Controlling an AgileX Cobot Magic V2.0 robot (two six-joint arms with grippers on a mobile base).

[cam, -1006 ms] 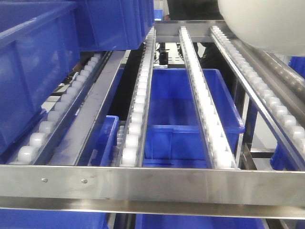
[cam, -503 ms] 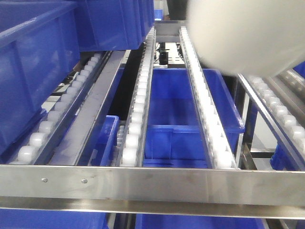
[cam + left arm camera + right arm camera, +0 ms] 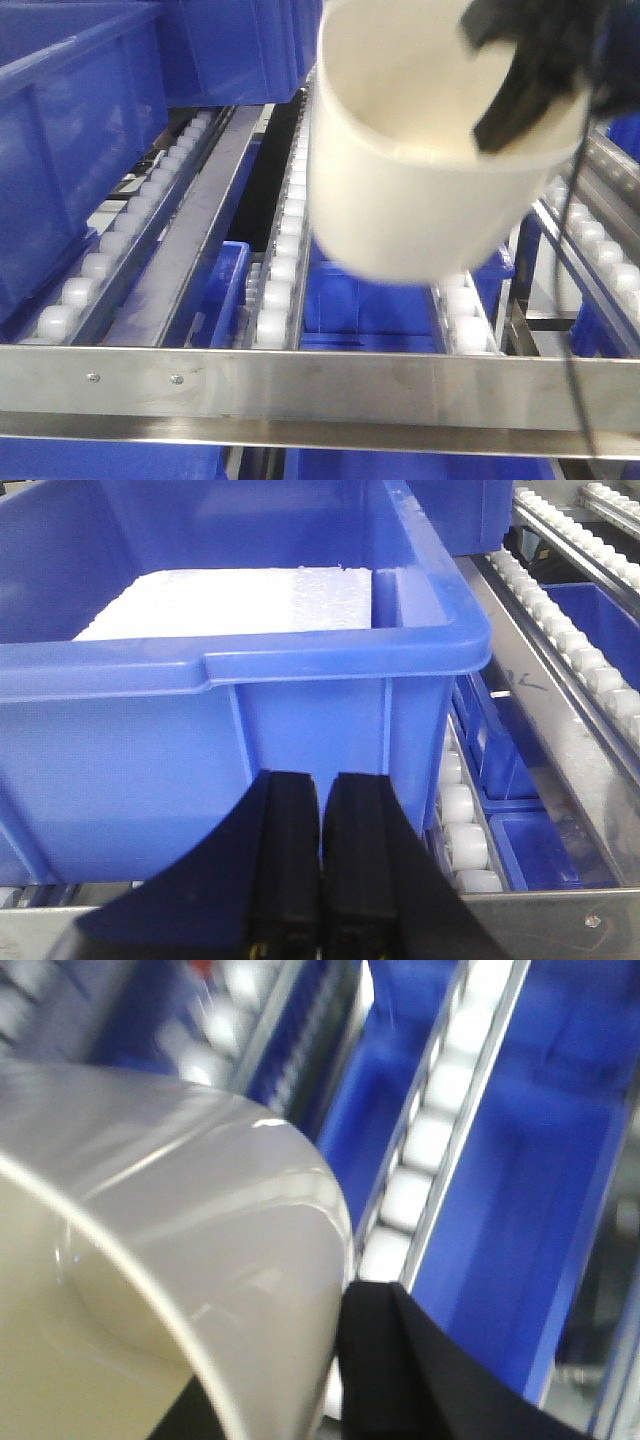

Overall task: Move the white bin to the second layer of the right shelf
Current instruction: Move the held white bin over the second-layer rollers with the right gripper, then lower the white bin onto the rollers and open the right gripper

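The robot's right gripper will release the white bin on the middle roller rails (image 3: 371,332), just behind the steel front bar.
The white bin (image 3: 410,200) hangs tilted over the middle roller rails (image 3: 285,230) of the shelf level, behind its steel front bar (image 3: 300,385); its mouth faces up and towards me. My right gripper (image 3: 520,90) is shut on the bin's far right rim, with one black finger inside the mouth. In the right wrist view the bin wall (image 3: 200,1240) sits between the fingers of the right gripper (image 3: 285,1360), one finger (image 3: 400,1370) outside it. My left gripper (image 3: 322,780) is shut and empty, right in front of a blue crate (image 3: 230,730).
The blue crate by my left gripper holds a white foam slab (image 3: 230,600). Blue crates stand on the left rails (image 3: 70,150) and at the back (image 3: 240,50). Another blue crate (image 3: 370,300) lies below the rails. More roller rails (image 3: 600,250) run at the right.
The white bin has come down and leftward from the top right corner, turning so that its mouth and the right gripper on its rim now show.
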